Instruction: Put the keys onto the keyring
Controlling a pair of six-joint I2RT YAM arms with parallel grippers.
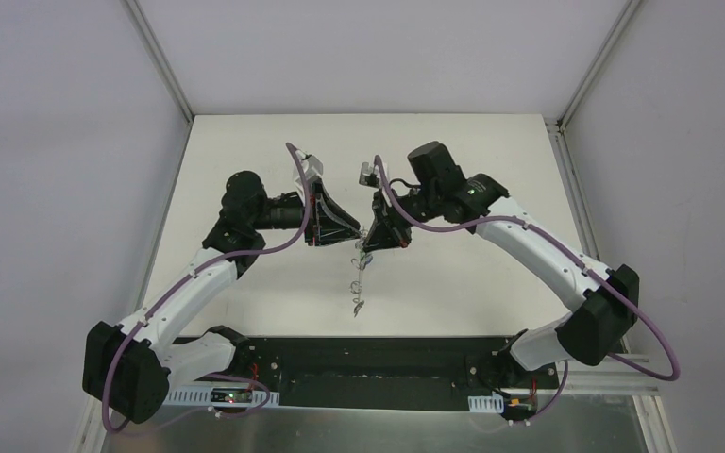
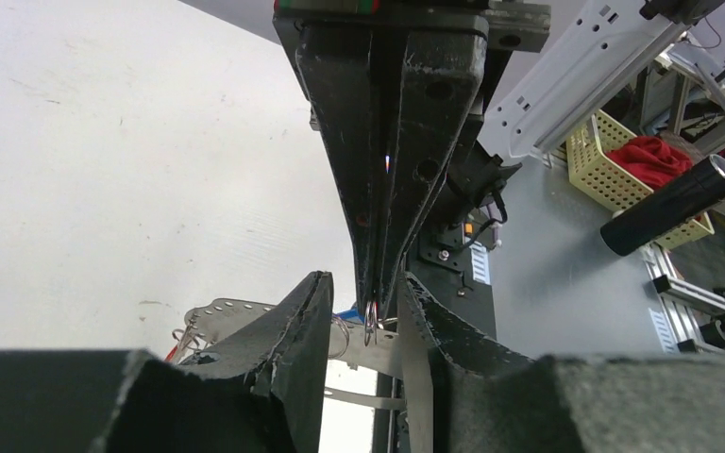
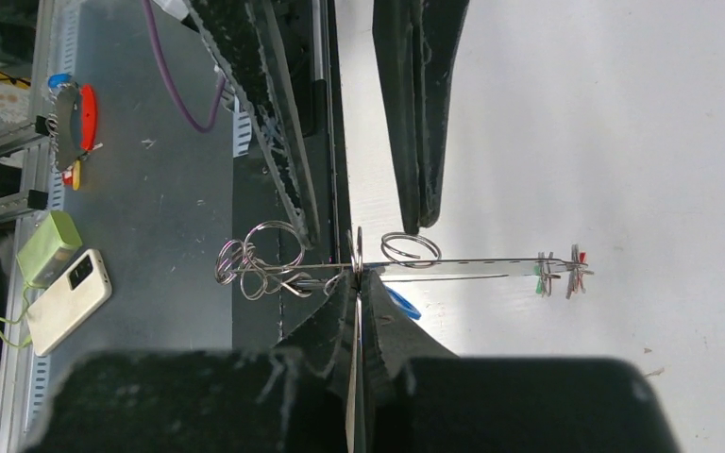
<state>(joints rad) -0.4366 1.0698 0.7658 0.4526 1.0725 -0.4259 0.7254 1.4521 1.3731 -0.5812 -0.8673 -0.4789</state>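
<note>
Next, I pinch that ring [image 2: 370, 327] with my left gripper before my right gripper opens, because the keyring hangs by the small split ring in just my right gripper's fingertips.
My right gripper [image 1: 367, 240] is shut; in the right wrist view [image 3: 356, 276] its tips pinch a small split ring [image 3: 356, 247] seen edge-on, and the blue tag [image 3: 401, 303] of a key shows beside them. The keyring [image 3: 472, 265], a thin grey band with small holes, runs past the tips and hangs below them in the top view [image 1: 359, 283]. It carries loose rings [image 3: 260, 260] and green and red tagged keys [image 3: 559, 273]. My left gripper [image 1: 354, 229] is open, and its fingers [image 2: 307, 311] straddle the right gripper's tips [image 2: 372, 300].
A black rail [image 1: 368, 363] runs along the table's near edge. Off the table are a yellow basket [image 2: 593, 151] with a red cloth, a black tube [image 2: 675, 203], a phone [image 3: 66, 302] and a green box [image 3: 47, 245]. Frame posts stand at the far corners.
</note>
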